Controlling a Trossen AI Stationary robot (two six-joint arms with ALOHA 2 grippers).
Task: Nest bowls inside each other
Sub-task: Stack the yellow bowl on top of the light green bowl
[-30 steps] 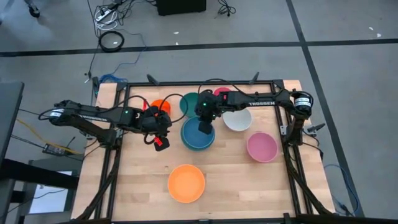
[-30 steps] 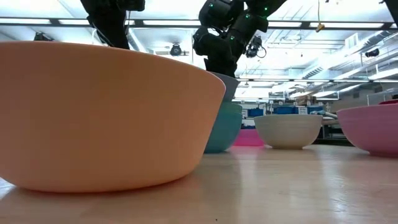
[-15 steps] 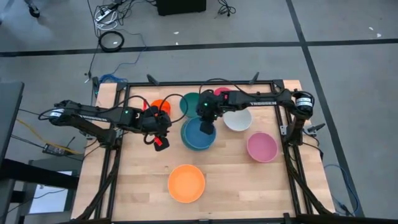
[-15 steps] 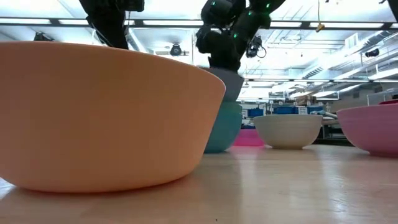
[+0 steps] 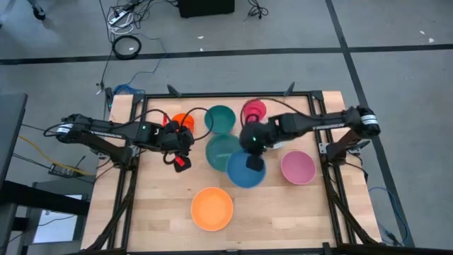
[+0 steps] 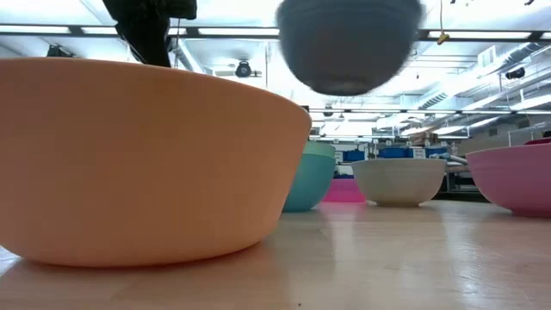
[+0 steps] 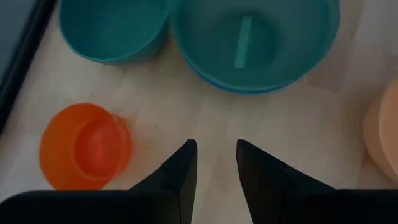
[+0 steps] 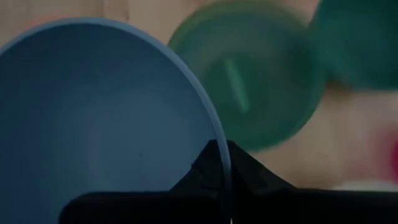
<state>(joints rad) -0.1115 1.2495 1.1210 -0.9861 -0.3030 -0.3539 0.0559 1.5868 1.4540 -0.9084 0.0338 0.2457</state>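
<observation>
I need to set the blue bowl down with my right gripper on the wood (image 5: 263, 193) between the big orange bowl and the pink bowl. The blue bowl now hangs over the table's middle.
My right gripper (image 5: 252, 161) is shut on a blue bowl (image 5: 244, 171), which hangs in the air (image 6: 349, 43) over the table's middle. Beside it a sage green bowl (image 5: 221, 150) sits inside a light blue bowl (image 7: 249, 87). Standing on the table are a teal bowl (image 5: 220, 118), a small orange-red bowl (image 7: 84, 146), a magenta bowl (image 5: 253, 110), a pink bowl (image 5: 298, 167), a white bowl (image 6: 400, 181) and a big orange bowl (image 5: 211, 208). My left gripper (image 7: 214, 144) hovers open left of the green bowl, with nothing between its fingers. My right gripper pinches the blue bowl's rim (image 8: 208, 121), one finger inside the bowl and one outside. The fingers slant down from the table's right side. The bowl is lifted clear of the table and of the other bowls, its opening facing up.
The table's metal frame (image 5: 233, 94) runs along the far edge and both sides. Bare wood (image 5: 283, 212) lies near the front edge, right of the orange bowl. In the high view the right arm hides the white bowl.
My right gripper has gone up and toward the table's near and right edges with the blue bowl, most of it in the last half second. The bowl has come up out of the sage green bowl, which stays in place.
</observation>
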